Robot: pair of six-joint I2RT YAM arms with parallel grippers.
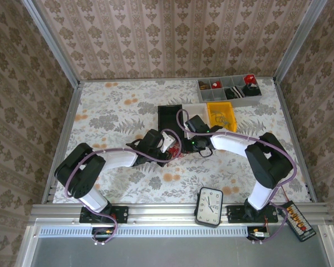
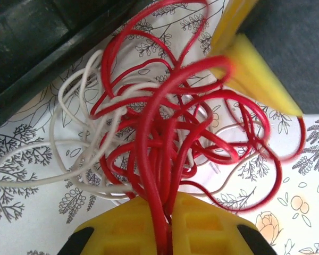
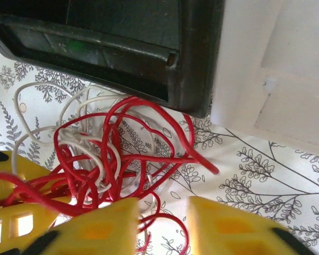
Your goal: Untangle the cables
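Red wires wind through the whitish ones, so the robot's right gripper will grab the outer red loop (image 3: 173, 217) and pull it clear while the left gripper holds the tangle.
The cables (image 2: 165, 133) are a tangle of red and whitish wires lying on the patterned cloth beside a black bin. My left gripper (image 2: 168, 223) is shut on several red strands that run down between its yellow fingers. In the right wrist view the same cables (image 3: 101, 159) lie left of centre, and my right gripper (image 3: 162, 226) is open just above them, with a red loop lying in the gap between its yellow fingers. In the top view both grippers meet at the cables (image 1: 178, 149) near the table's middle. The right gripper's yellow fingertip (image 2: 260, 74) shows at the upper right of the left wrist view.
A black bin (image 1: 170, 119), a white bin (image 1: 193, 108) and a yellow bin (image 1: 221, 115) stand just behind the tangle. A grey compartment tray (image 1: 228, 90) sits at the back right. A clock (image 1: 210, 206) lies at the near edge.
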